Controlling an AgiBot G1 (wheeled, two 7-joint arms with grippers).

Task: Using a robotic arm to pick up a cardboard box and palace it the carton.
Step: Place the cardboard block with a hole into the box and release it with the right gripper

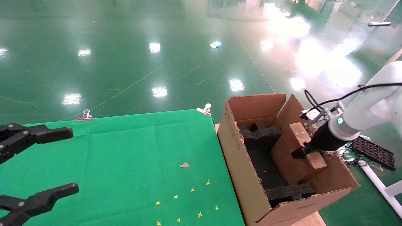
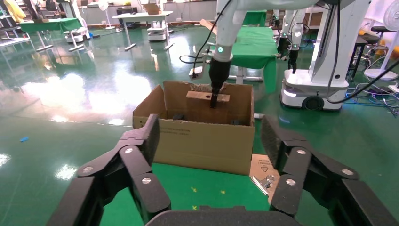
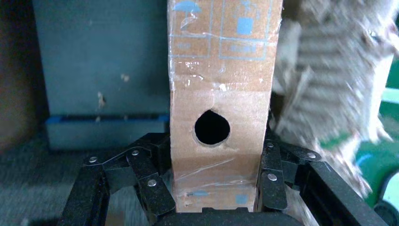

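Observation:
The robot's right gripper should release the cardboard box between the black foam blocks, against the carton's side [image 1: 284,162] beside the arm.
The carton [image 1: 238,163] stands open at the right end of the green table, with black foam blocks [image 1: 260,133] inside. The white robotic arm [image 1: 370,110] reaches in from the right. Its right gripper [image 1: 301,152] is shut on the cardboard box [image 1: 292,157] and holds it tilted inside the carton, between the foam blocks. In the right wrist view the fingers [image 3: 155,188] clamp both sides of the box [image 3: 219,94] beside its round hole. The left wrist view shows the carton [image 2: 202,141] and the held box [image 2: 200,96]. My left gripper [image 1: 73,160] is open and empty over the table's left.
The green cloth table [image 1: 125,147] has metal clips [image 1: 84,116] [image 1: 204,110] at its far edge, a brown scrap [image 1: 184,165] and yellow cross marks [image 1: 192,190]. A black grid tray [image 1: 373,152] and cables lie on the floor right of the carton.

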